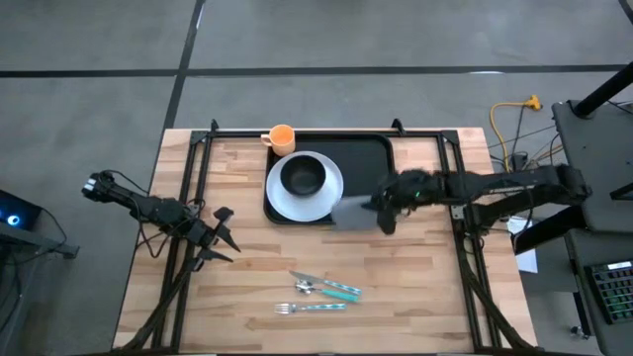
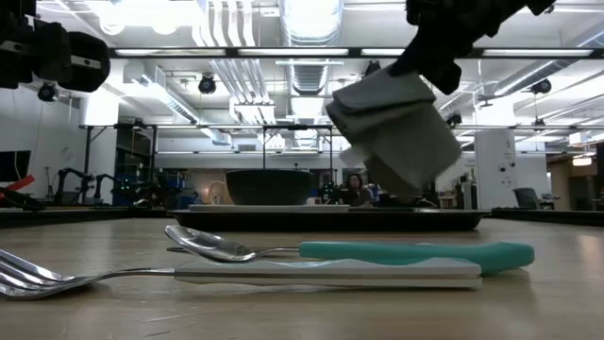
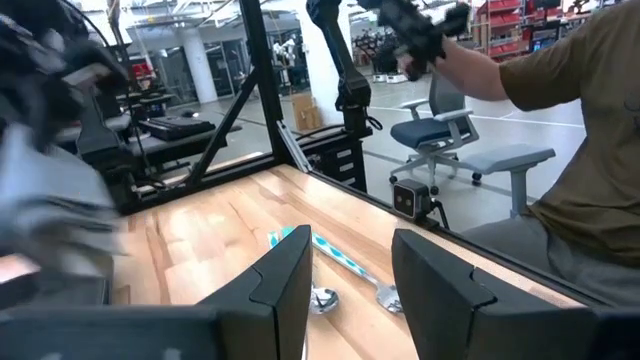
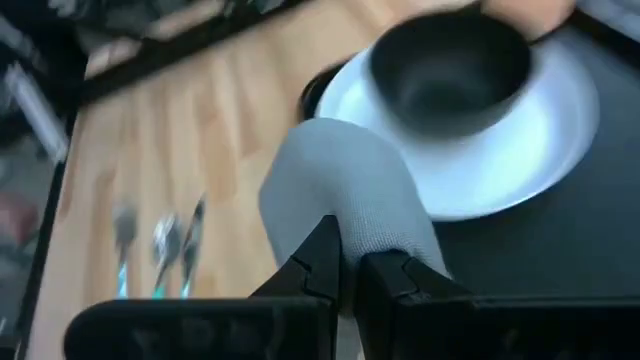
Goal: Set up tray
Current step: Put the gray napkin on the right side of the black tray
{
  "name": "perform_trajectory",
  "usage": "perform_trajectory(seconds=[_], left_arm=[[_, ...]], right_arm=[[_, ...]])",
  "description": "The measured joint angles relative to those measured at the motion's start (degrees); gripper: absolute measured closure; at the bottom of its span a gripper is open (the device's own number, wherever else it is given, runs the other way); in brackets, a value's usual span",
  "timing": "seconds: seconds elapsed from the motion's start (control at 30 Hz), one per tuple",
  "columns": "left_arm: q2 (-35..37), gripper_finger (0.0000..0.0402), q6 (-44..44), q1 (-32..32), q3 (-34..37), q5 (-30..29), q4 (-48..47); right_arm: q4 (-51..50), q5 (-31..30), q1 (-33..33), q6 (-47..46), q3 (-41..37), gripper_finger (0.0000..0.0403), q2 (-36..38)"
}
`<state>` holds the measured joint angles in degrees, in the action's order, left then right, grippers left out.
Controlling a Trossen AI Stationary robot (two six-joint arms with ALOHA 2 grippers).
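Note:
I should use my right gripper to set the grey cloth down on the black tray's empty part (image 1: 374,183) (image 4: 530,265) next to the white plate.
The black tray (image 1: 371,163) lies at the table's far middle. On it sits a white plate (image 1: 326,203) with a black bowl (image 1: 303,176); an orange cup (image 1: 282,138) stands at its far edge. My right gripper (image 1: 381,210) is shut on a folded grey cloth (image 1: 353,211) over the tray's near edge, right of the plate. In the low view the cloth (image 2: 396,127) hangs in the air. My left gripper (image 1: 223,237) waits open over the table's left part. Its wrist view shows its fingers apart (image 3: 350,290). My right gripper (image 4: 350,265) pinches the grey cloth between its two fingers (image 4: 315,270) at a rounded fold (image 4: 350,225). It holds several layers. The fingers come slanting down from the table's right. The cloth hangs below them, lifted clear of tray and table (image 2: 406,161).
A teal-handled spoon (image 1: 326,289) and a fork (image 1: 312,308) lie on the bare wood near the table's near edge, close in the low view (image 2: 217,246). A person (image 3: 580,150) sits beyond the table's edge. Open wood lies between the tray and the cutlery.

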<state>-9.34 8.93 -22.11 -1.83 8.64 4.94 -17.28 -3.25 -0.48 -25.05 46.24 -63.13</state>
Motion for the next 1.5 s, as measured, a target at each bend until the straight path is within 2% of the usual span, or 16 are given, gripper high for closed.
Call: perform_trajectory(seconds=[0.23, 0.33, 0.5, 0.77, 0.87, 1.0, 1.1, 1.33, 1.5], left_arm=[[-0.12, 0.0279, 0.0, 0.01, 0.0, 0.01, -0.02], [-0.12, 0.0279, 0.0, 0.0, 0.0, 0.0, -0.04], [-0.12, 0.0279, 0.0, 0.0, 0.0, 0.0, -0.04], [-0.09, 0.0279, 0.0, 0.0, 0.0, 0.0, -0.04], [-0.09, 0.0279, 0.0, 0.0, 0.0, 0.0, -0.02], [-0.09, 0.0279, -0.01, 0.01, 0.0, 0.0, -0.03], [-0.09, 0.0279, 0.0, 0.01, 0.0, 0.0, -0.04], [-0.07, 0.0279, 0.0, 0.02, 0.0, 0.0, -0.04], [-0.07, 0.0279, 0.0, 0.0, 0.0, 0.0, -0.03]], right_arm=[[0.06, 0.37, -13.25, 2.55, -0.63, 0.0394, 4.53], [2.25, 3.2, -19.34, 3.23, -0.63, 0.0394, 3.94], [10.6, 11.41, -29.4, 6.75, -0.68, 0.0394, -0.51], [23.96, 18.97, -41.29, 17.07, -0.72, 0.0394, -10.77], [23.69, 22.84, -42.62, 16.49, -0.75, 0.0394, -15.15], [20.89, 28.79, -42.8, 6.24, -1.21, 0.0394, -20.57], [19.57, 32.1, -41.9, 2.82, -1.46, 0.0394, -22.91], [13.07, 32.42, -41.5, 2.37, -1.49, 0.0394, -19.77], [0.16, 33.54, -41.37, 3.22, -1.49, 0.0394, -15.0]])
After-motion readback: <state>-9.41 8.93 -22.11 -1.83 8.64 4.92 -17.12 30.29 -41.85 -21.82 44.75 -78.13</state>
